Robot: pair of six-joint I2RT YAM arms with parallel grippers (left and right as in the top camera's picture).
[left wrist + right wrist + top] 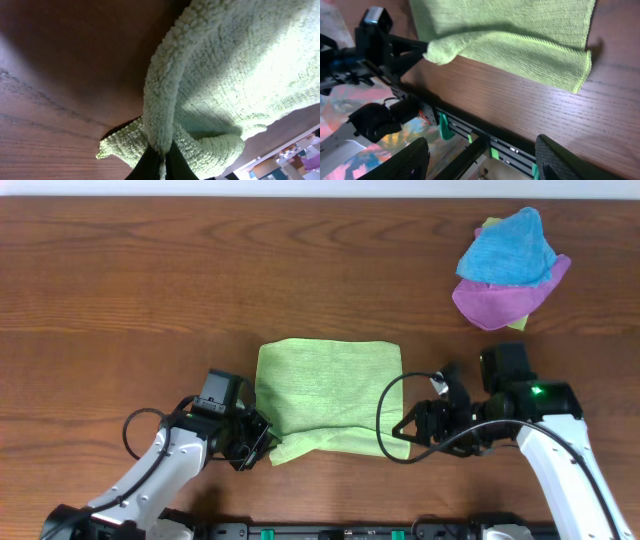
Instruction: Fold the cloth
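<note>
I can see the cloth's near edge is rumpled by the front rail, so I need to release it with my left gripper, then draw the cloth outward with both grippers by its far corners (268,348).
The lime-green cloth (330,392) lies at the table's middle front, its near edge rumpled. My left gripper (262,442) is shut on the cloth's near-left corner; in the left wrist view the cloth (225,75) bunches between the closed fingers (162,167). My right gripper (408,428) is open and empty just off the cloth's near-right corner. In the right wrist view the cloth (520,30) lies ahead of the spread fingers (485,160), apart from them, and the left gripper (395,50) holds its near-left corner.
A bright blue cloth (508,248) lies heaped on a purple cloth (505,302) at the back right. The table's front edge with a black rail and green clips (470,135) runs just under my right gripper.
</note>
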